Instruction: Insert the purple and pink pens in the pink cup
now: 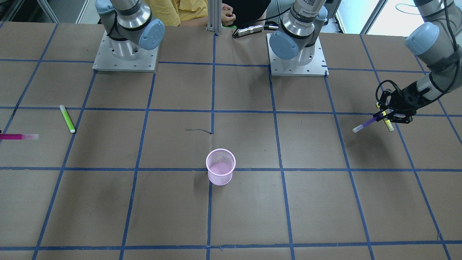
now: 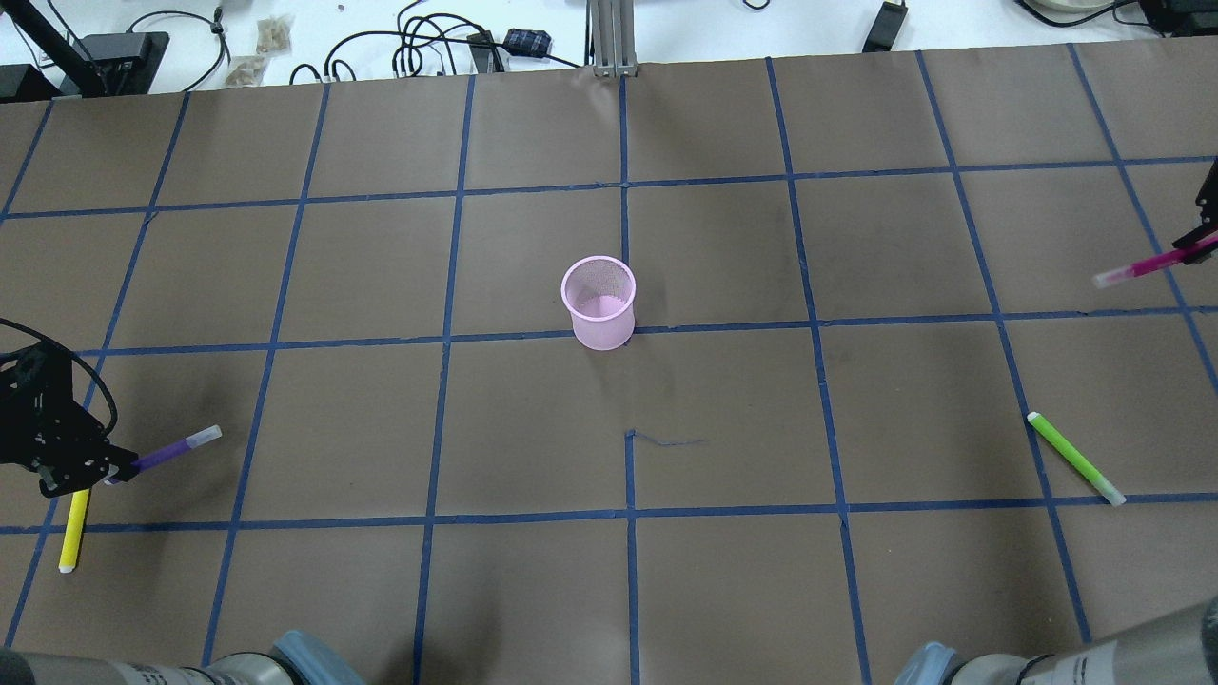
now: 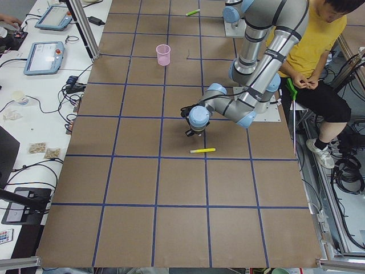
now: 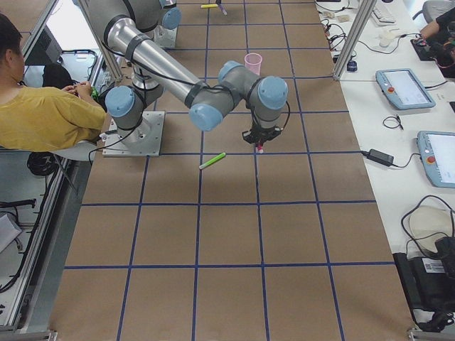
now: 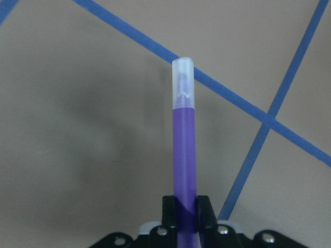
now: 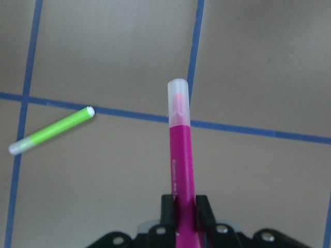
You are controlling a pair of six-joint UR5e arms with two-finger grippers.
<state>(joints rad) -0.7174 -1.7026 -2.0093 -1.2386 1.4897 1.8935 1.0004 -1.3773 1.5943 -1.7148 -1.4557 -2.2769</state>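
Note:
The robot's right gripper should release the pink pen inside the pink mesh cup (image 1: pixel 220 166) that stands where the blue lines cross.
The pink mesh cup (image 2: pixel 599 303) stands upright near the table's middle; it also shows in the front view (image 1: pixel 220 166). My left gripper (image 2: pixel 109 468) is shut on the purple pen (image 2: pixel 176 448) at the table's left edge and holds it above the surface, clear cap outward; the left wrist view shows the pen (image 5: pixel 183 150) clamped between the fingers. My right gripper (image 2: pixel 1201 245) is shut on the pink pen (image 2: pixel 1142 267) at the far right edge; the right wrist view shows that pen (image 6: pixel 180 165) held likewise.
A yellow pen (image 2: pixel 73 529) lies on the table just below my left gripper. A green pen (image 2: pixel 1075 457) lies at the right, also in the right wrist view (image 6: pixel 50 130). A person in yellow (image 1: pixel 180 11) sits behind the robot bases.

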